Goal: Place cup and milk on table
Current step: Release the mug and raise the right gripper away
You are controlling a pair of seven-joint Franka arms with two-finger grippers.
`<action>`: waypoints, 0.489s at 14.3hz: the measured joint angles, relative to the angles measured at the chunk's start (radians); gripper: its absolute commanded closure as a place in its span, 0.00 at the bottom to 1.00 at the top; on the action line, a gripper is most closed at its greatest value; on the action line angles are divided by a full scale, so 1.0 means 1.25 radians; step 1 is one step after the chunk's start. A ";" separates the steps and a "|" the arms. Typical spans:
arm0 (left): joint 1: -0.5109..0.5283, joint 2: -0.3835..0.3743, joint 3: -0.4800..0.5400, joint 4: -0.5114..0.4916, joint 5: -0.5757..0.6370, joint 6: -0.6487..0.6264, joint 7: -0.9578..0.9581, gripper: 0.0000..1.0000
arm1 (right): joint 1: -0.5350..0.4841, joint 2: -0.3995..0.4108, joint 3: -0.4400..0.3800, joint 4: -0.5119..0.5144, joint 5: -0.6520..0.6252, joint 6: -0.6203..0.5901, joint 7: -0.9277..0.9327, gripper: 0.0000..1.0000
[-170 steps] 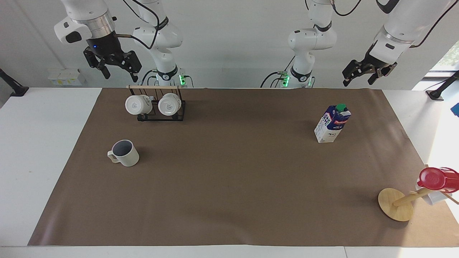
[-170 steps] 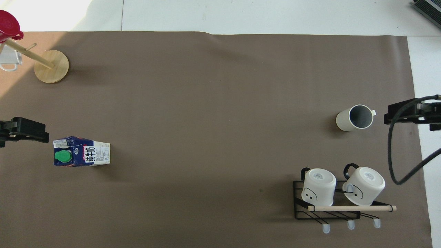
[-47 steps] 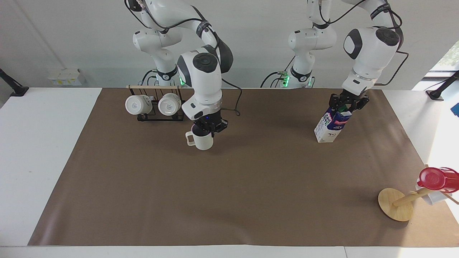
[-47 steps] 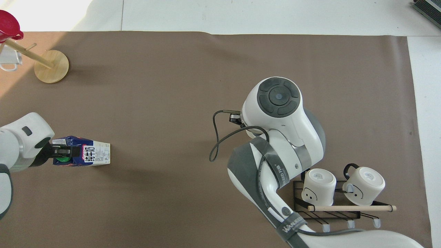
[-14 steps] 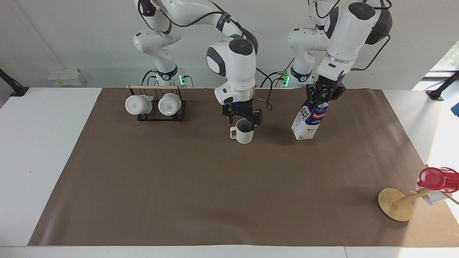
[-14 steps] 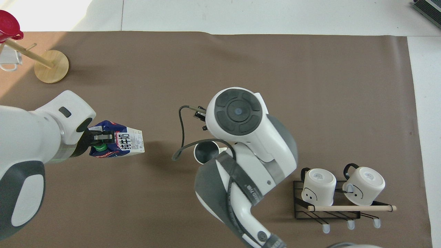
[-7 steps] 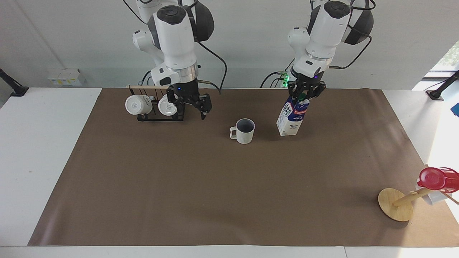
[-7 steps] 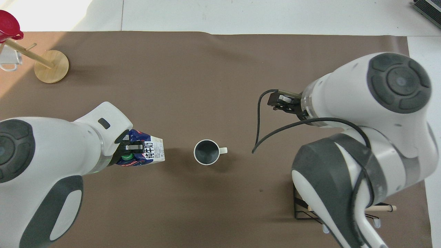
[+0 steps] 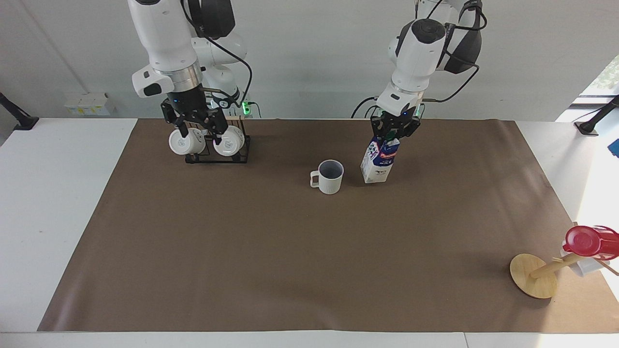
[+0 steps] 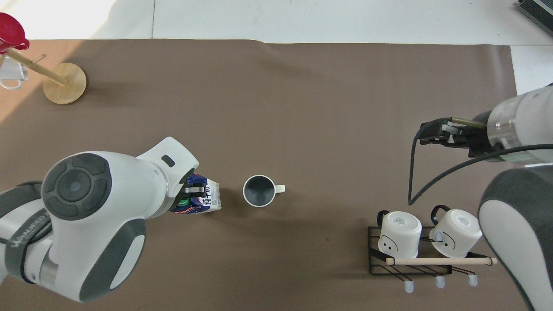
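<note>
Next, my left gripper sets the milk down upright on the brown paper (image 10: 213,191) and lets go of it close beside the cup, opposite the cup's handle.
The cup (image 9: 331,177), an off-white ribbed mug with a grey-blue inside, stands upright and alone on the brown paper of the table (image 9: 290,266), its handle toward the right arm's end. Close beside it, toward the left arm's end, is the milk (image 9: 378,162), a white and dark blue carton, tilted, its base at or just above the paper. My left gripper (image 9: 393,131) is shut on the carton's top by the green cap. My right gripper (image 9: 199,135) hangs open and empty over bare paper, farther from the robots than the mug rack. From overhead, the cup (image 10: 259,191), milk (image 10: 206,198) and right gripper (image 10: 428,132) show.
A black wire rack (image 9: 240,155) with two smooth white mugs stands near the robots at the right arm's end. A wooden stand (image 9: 533,276) bearing a red cup (image 9: 587,240) sits far from the robots at the left arm's end.
My left gripper has carried the milk closer to the cup. My right gripper, which had let go of the cup, has risen and moved away toward the right arm's end.
</note>
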 measured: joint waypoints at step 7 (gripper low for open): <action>-0.003 0.026 0.001 0.000 0.000 0.035 -0.010 0.65 | -0.033 0.002 0.000 0.009 0.000 -0.029 -0.070 0.00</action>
